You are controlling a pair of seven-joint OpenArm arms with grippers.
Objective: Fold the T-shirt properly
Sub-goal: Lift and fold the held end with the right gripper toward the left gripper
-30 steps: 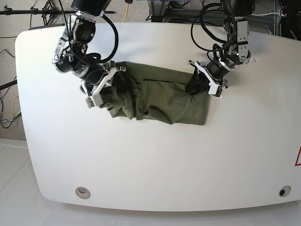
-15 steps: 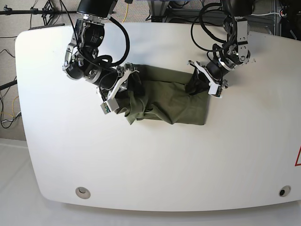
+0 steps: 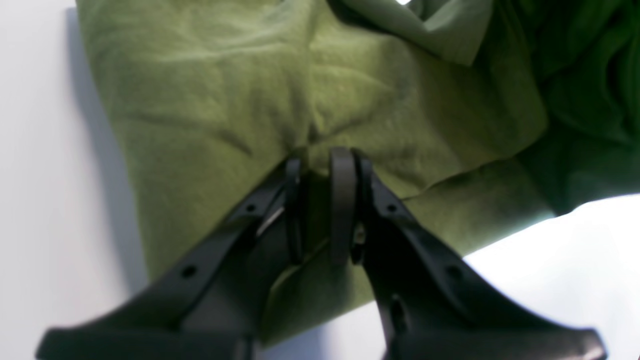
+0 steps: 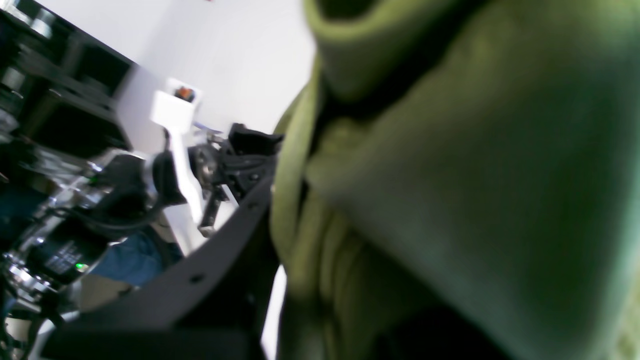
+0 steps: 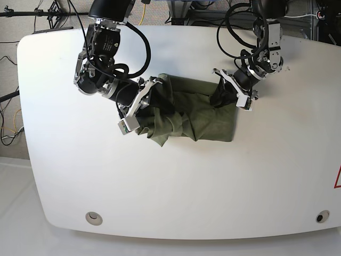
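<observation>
Next, I release the T-shirt's raised end, now folded over towards the centre, with my right gripper on the shirt's flat part (image 5: pixel 209 112) beside my left gripper's fingertips.
The olive-green T-shirt (image 5: pixel 205 120) lies bunched on the white table (image 5: pixel 176 186), just behind its middle. In the base view my right gripper (image 5: pixel 141 108) is shut on the shirt's left end and holds it raised and folded over towards the centre. In the right wrist view, blurred green cloth (image 4: pixel 475 175) fills most of the frame beside one black finger (image 4: pixel 220 270). My left gripper (image 5: pixel 230 95) is shut on the shirt's right edge. In the left wrist view its fingertips (image 3: pixel 320 170) pinch a ridge of fabric (image 3: pixel 225 90) with the white table showing on both sides.
Two round holes (image 5: pixel 94 217) (image 5: pixel 319 216) sit near the table's front edge. A red mark (image 5: pixel 338 178) shows at its right edge. Cables and stands (image 5: pixel 53 10) crowd the floor behind the table. The shirt takes up only a small part of the tabletop.
My right gripper has carried the shirt's left end to the right and slightly forward, so the cloth now spans less of the table. The left arm has held still.
</observation>
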